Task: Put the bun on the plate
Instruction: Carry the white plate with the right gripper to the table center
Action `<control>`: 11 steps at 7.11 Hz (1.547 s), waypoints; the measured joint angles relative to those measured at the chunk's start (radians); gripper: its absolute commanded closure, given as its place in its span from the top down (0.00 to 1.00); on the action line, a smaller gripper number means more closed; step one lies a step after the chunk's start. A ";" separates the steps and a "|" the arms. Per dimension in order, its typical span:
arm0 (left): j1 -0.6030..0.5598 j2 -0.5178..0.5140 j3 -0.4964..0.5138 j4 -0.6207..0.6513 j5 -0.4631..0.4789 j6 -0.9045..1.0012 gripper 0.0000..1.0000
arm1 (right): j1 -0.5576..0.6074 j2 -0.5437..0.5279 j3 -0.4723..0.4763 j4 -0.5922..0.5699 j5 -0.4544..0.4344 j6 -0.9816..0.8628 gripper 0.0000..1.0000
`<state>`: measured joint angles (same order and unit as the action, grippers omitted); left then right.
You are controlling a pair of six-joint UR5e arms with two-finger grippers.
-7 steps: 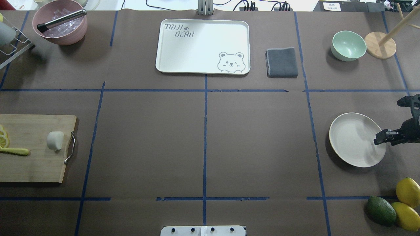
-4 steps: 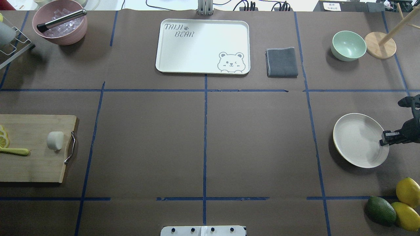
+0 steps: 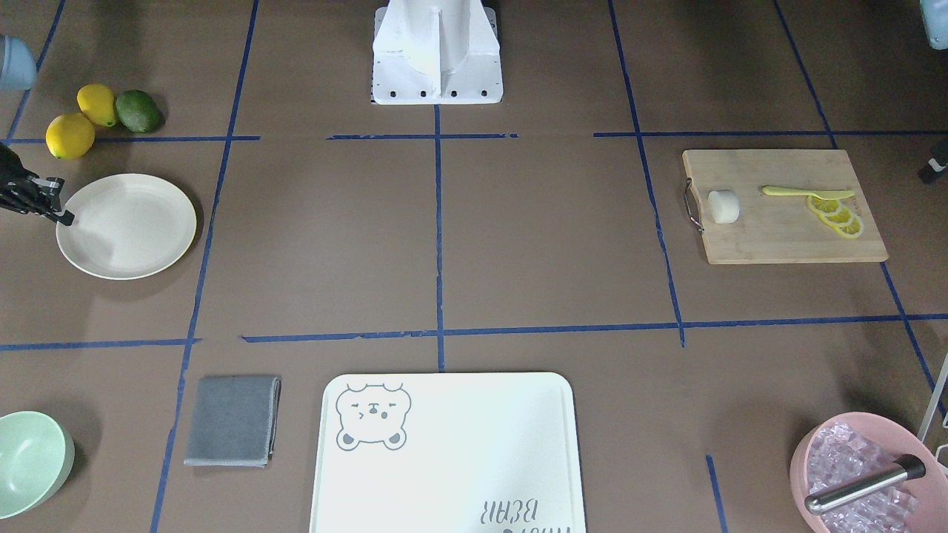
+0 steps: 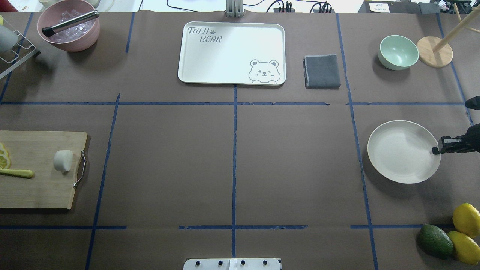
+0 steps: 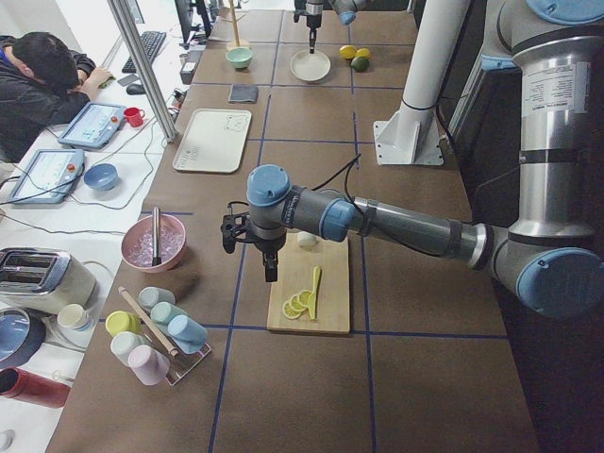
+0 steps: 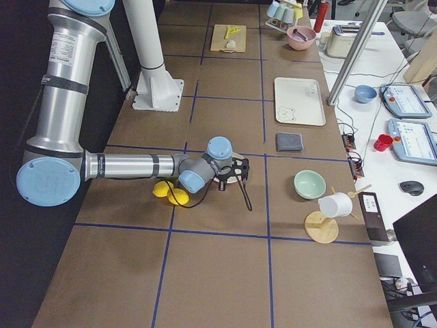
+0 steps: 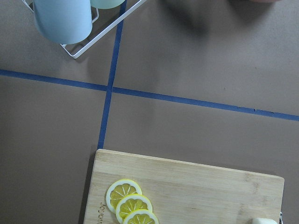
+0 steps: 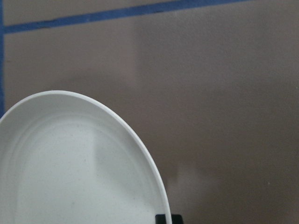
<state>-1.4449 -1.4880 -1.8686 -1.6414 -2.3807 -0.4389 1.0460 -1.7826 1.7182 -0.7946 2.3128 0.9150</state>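
My right gripper needs to release the cream plate on the blue tape line (image 3: 439, 240) between the white stand and the bear-print tray.
The white bun (image 4: 63, 161) (image 3: 724, 206) lies on a wooden cutting board (image 4: 37, 191) at the table's left edge, beside the board's metal handle. On the right the cream plate (image 4: 404, 152) (image 3: 127, 226) is held in the air, with nothing on it. My right gripper (image 4: 437, 149) (image 3: 59, 215) is shut on the plate's outer rim. A dark fingertip (image 8: 168, 218) touches that rim in the right wrist view. My left gripper (image 5: 271, 269) hangs above the table beside the board, and I cannot tell whether it is open or shut. It holds nothing that I can see.
Lemon slices (image 4: 3, 157) and a yellow knife (image 4: 17, 173) share the board. A bear-print tray (image 4: 232, 52), a grey cloth (image 4: 322, 71), a green bowl (image 4: 398, 51) and a pink ice bowl (image 4: 69, 26) line the far side. Lemons and an avocado (image 4: 435, 240) sit near right.
The plate has moved away from the robot and a little toward the table's middle, together with my right gripper. It now looks flatter. The bun has not moved.
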 measured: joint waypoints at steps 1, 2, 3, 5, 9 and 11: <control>0.000 0.000 -0.001 0.000 0.000 -0.001 1.00 | 0.031 0.024 0.013 0.015 0.045 0.024 0.00; 0.000 0.000 -0.001 0.000 0.000 -0.001 1.00 | 0.040 0.083 0.020 0.020 0.065 0.073 0.00; 0.000 0.000 -0.001 0.000 0.001 -0.001 1.00 | 0.019 0.172 0.018 0.019 0.069 0.157 0.00; 0.000 0.002 -0.001 0.000 0.001 0.000 1.00 | -0.108 0.343 0.009 0.009 0.000 0.343 0.00; 0.001 0.002 -0.002 0.000 0.001 0.003 1.00 | -0.425 0.590 -0.009 -0.140 -0.338 0.570 0.00; 0.003 0.001 -0.002 -0.001 0.002 0.000 1.00 | -0.488 0.660 -0.025 -0.240 -0.408 0.578 0.01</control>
<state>-1.4420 -1.4874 -1.8703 -1.6427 -2.3792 -0.4385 0.5582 -1.1225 1.6929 -1.0351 1.9052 1.4932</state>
